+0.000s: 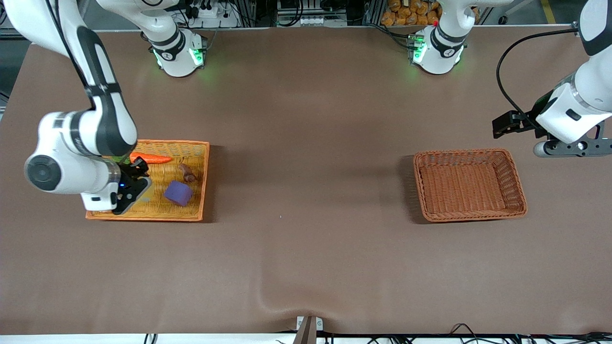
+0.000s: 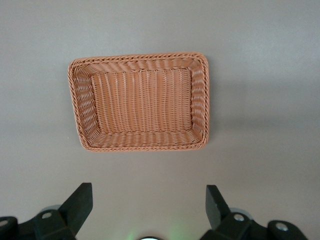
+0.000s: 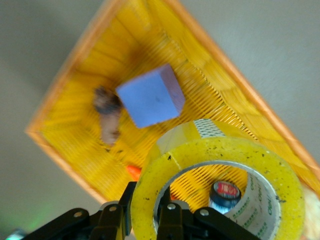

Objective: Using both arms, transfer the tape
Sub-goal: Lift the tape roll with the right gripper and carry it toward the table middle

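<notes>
My right gripper is to let go of the yellow tape roll on the table [image 1: 310, 186] between the yellow tray and the brown wicker basket.
The yellow tape roll [image 3: 215, 150] is clamped by its rim in my right gripper [image 3: 145, 210], one finger inside the core hole and one outside. The roll hangs over the yellow tray [image 3: 60, 160]. In the front view my right gripper [image 1: 128, 191] is over the tray's [image 1: 158, 216] end away from the basket, and the hand hides the tape. My left gripper [image 2: 147, 200] is open and empty above the table beside the brown wicker basket [image 2: 140, 145]. In the front view the left gripper [image 1: 593, 145] is at the left arm's end, just farther than the basket [image 1: 471, 216].
In the tray lie a purple cube [image 1: 178, 193], an orange carrot [image 1: 150, 159] and a small brown object [image 1: 188, 173]. The cube [image 3: 150, 97] also shows in the right wrist view. A small red-labelled jar [image 3: 225, 194] shows through the tape's hole. The basket is empty.
</notes>
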